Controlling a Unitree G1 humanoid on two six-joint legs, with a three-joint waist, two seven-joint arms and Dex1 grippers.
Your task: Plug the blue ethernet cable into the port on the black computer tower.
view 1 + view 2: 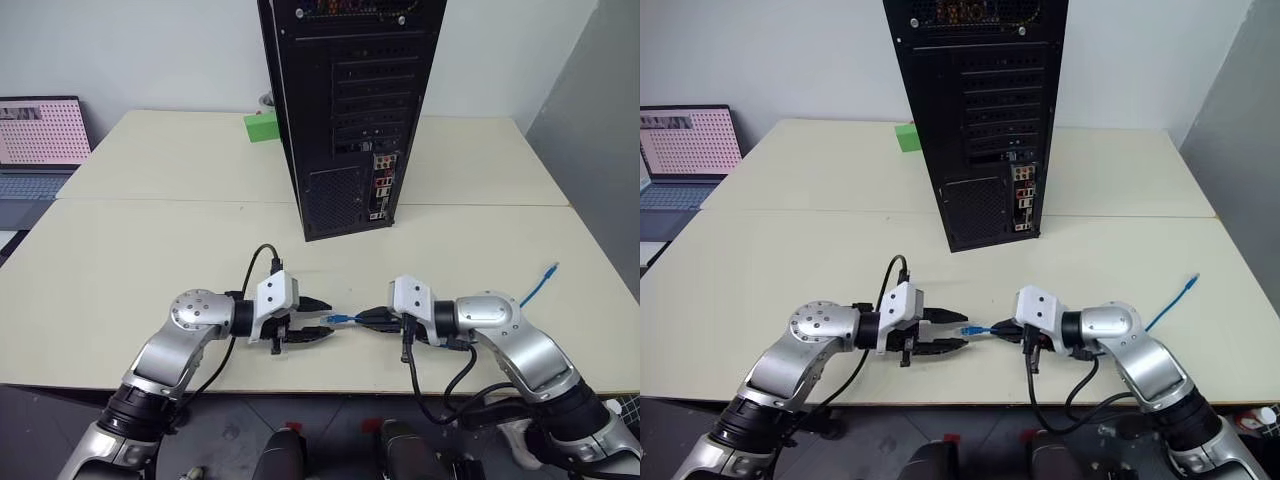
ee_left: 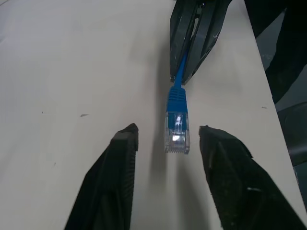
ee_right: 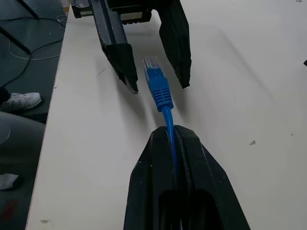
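I have the cord behind the plug's blue boot pinched in my right gripper, so my left gripper should hold the clear tip while my right gripper takes the boot (image 3: pixel 159 91).
The blue ethernet cable (image 1: pixel 340 319) is clamped in my right gripper (image 1: pixel 362 316), which is shut on the cord just behind its clear plug (image 2: pixel 177 129). The plug sticks out toward my left gripper (image 1: pixel 330 319). That gripper is open, one finger (image 2: pixel 122 158) on each side of the plug with a gap on both sides. Both grippers hover low over the table near its front edge. The cable's other end (image 1: pixel 545 275) trails off at the right. The black computer tower (image 1: pixel 340 110) stands behind, rear face toward me, with the port somewhere in its narrow connector strip (image 1: pixel 381 188).
A laptop (image 1: pixel 40 140) sits at the far left on a neighbouring surface. A green block (image 1: pixel 260 127) lies just left of the tower. The cream table (image 1: pixel 150 250) has a seam running across its middle, and a black robot cable (image 1: pixel 255 262) loops up by my left wrist.
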